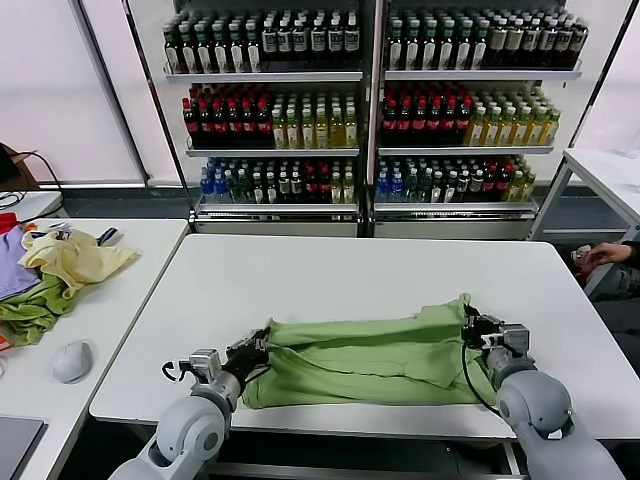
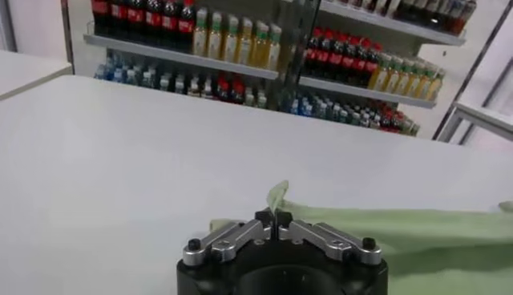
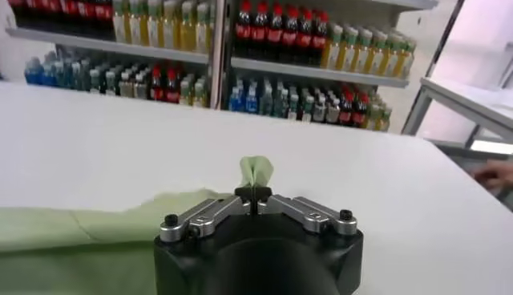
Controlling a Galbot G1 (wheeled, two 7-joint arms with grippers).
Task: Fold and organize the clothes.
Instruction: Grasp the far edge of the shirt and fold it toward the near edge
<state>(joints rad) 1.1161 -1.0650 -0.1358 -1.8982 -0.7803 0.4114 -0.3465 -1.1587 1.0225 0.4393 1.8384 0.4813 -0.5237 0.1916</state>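
The light-green shirt's far corner is only thinly pinched, so my left gripper needs to open, grip the shirt's end nearer the front [image 1: 253, 388], then fold across.
The light-green shirt [image 1: 365, 360] lies folded lengthwise into a wide band near the front edge of the white table [image 1: 360, 270]. My left gripper [image 1: 256, 347] is shut on the shirt's left end; a green fold [image 2: 276, 195] sticks up between its fingertips in the left wrist view. My right gripper [image 1: 470, 327] is shut on the shirt's right end; a pinched green tab [image 3: 256, 170] rises between its fingertips in the right wrist view. Collar, buttons and chest graphic are hidden in the fold.
A side table [image 1: 110, 300] at left holds a pale yellow garment [image 1: 75, 258], olive-green [image 1: 35, 308] and purple [image 1: 12, 265] garments and a grey mouse [image 1: 72, 360]. Drink shelves [image 1: 370, 100] stand behind. A person's hand [image 1: 608, 254] shows at the far right.
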